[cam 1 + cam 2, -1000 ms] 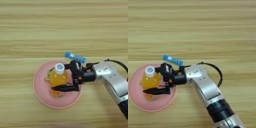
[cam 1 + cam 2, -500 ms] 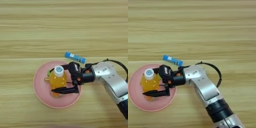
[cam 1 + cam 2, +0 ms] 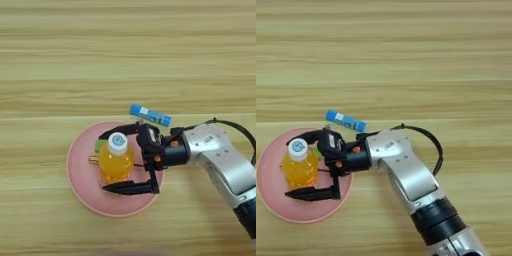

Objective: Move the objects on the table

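The robot's right gripper needs to close on the near end [image 3: 164, 120] of the blue tube, the end nearest to the silver forearm.
The orange-juice bottle [image 3: 116, 162] with a white cap stands upright on the round pink plate [image 3: 80, 175]. My right gripper [image 3: 103, 162] is open, with one black finger [image 3: 120, 131] behind the bottle and the other [image 3: 130, 188] in front of it, both a little apart from it. A flat green block [image 3: 101, 145] peeks out behind the bottle on the plate. A short yellow end of the screwdriver [image 3: 93, 159] shows left of the bottle, and part of its thin dark shaft to the right. The blue tube [image 3: 150, 115] lies on the table just beyond the plate.
The silver forearm [image 3: 401, 175] runs from the plate to the bottom right, with a black cable [image 3: 431, 145] looping above it. Bare wood-grain table [image 3: 125, 50] spreads over the far half and to the left.
The bottle came down a little toward the plate's middle. The fingers have since spread wider, and the far finger now shows behind the cap.
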`<state>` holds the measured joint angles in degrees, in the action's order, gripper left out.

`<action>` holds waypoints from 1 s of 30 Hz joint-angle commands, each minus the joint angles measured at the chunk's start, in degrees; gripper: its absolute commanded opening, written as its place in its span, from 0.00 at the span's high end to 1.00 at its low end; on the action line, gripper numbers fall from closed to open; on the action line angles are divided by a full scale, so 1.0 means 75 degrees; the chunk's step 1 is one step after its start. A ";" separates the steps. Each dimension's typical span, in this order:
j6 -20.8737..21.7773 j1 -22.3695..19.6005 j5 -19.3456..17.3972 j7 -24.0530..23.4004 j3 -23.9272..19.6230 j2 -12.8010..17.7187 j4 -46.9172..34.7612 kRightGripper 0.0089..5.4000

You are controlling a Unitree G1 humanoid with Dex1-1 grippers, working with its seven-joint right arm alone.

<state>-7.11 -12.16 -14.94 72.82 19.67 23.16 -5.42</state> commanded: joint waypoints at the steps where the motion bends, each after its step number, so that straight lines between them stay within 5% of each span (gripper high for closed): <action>1: 0.0077 -0.0397 -0.0330 -0.0229 -0.0368 0.0042 -0.0565 0.00; 12: -0.0201 -0.0344 -0.1585 -0.0221 -0.1138 0.0218 -0.1907 0.00; 20: -0.0652 -0.0719 -0.3655 -0.0550 -0.2591 0.0076 -0.2321 0.00; 30: -0.0498 -0.1259 -0.3495 -0.1071 -0.3376 0.0176 -0.1131 0.00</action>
<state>-12.95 -16.95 -42.60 67.33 -3.31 23.21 -14.60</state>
